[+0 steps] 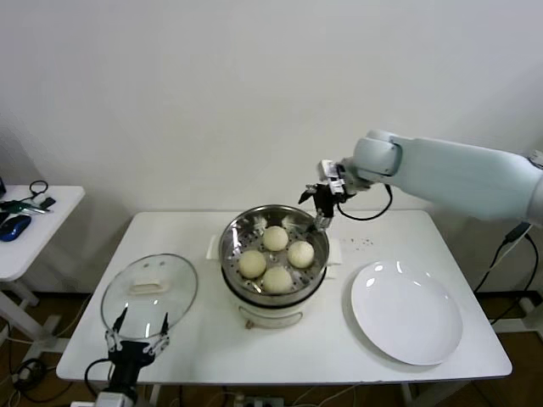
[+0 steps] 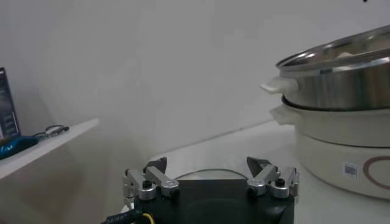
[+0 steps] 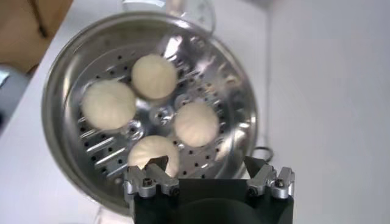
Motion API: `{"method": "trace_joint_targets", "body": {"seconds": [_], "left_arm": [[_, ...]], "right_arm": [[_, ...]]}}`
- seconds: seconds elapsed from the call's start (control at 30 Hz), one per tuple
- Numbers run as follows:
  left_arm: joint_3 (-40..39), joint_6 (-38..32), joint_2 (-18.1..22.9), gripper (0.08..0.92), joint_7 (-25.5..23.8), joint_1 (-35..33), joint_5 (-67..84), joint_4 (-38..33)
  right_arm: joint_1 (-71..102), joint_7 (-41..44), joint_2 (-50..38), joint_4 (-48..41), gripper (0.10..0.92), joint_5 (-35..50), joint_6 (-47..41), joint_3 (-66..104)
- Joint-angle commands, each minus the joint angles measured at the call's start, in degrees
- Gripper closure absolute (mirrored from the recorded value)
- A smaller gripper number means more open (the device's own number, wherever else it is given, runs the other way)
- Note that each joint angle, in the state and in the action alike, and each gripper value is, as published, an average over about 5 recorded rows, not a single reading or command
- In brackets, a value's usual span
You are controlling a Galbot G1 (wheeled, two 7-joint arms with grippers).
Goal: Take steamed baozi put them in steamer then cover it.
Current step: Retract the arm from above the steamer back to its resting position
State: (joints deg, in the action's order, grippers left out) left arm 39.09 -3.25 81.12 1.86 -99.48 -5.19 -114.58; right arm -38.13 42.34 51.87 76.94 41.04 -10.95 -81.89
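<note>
The robot's left gripper will next go to the white handle (image 1: pixel 148 287) on top of the glass lid and close there, because the steamer needs covering.
The steamer (image 1: pixel 232 240) is a shiny perforated steel basket on a white pot base, at the table's middle. Several off-white baozi lie in it, among them one at the back (image 1: pixel 275 237) and one at the front (image 1: pixel 277 279). My right gripper (image 1: pixel 321 206) hovers open above the steamer's back right rim with nothing in it. In the right wrist view the right gripper (image 3: pixel 206 163) looks down on the baozi (image 3: pixel 196 123) and the steamer's rim (image 3: pixel 61 79). My left gripper (image 1: pixel 142 320) stands open at the near edge of the glass lid (image 1: pixel 149 292).
An empty white plate (image 1: pixel 407 312) lies right of the steamer. A side table (image 1: pixel 34 229) with small items stands at the far left. In the left wrist view the left gripper (image 2: pixel 207 163) is well above the table, with the steamer (image 2: pixel 341 79) off to one side.
</note>
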Motion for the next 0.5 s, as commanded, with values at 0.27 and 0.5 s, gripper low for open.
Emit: {"method": "trace_joint_targets", "body": {"seconds": [0.27,0.5], "left_arm": [[-0.2,-1.6,1.3,0.177,1.5,-2.7,-3.6,-2.9],[-0.2,-0.9,1.6,0.177,2.1,-2.9,-7.1,-4.9]], "right_arm": [[42.3,-27.7,-24.4,14.9,0.203,-0.5,14.4,43.8],[70.1,-33.3,-24.2,18.1,0.203,-3.6,17.9,70.2]]}}
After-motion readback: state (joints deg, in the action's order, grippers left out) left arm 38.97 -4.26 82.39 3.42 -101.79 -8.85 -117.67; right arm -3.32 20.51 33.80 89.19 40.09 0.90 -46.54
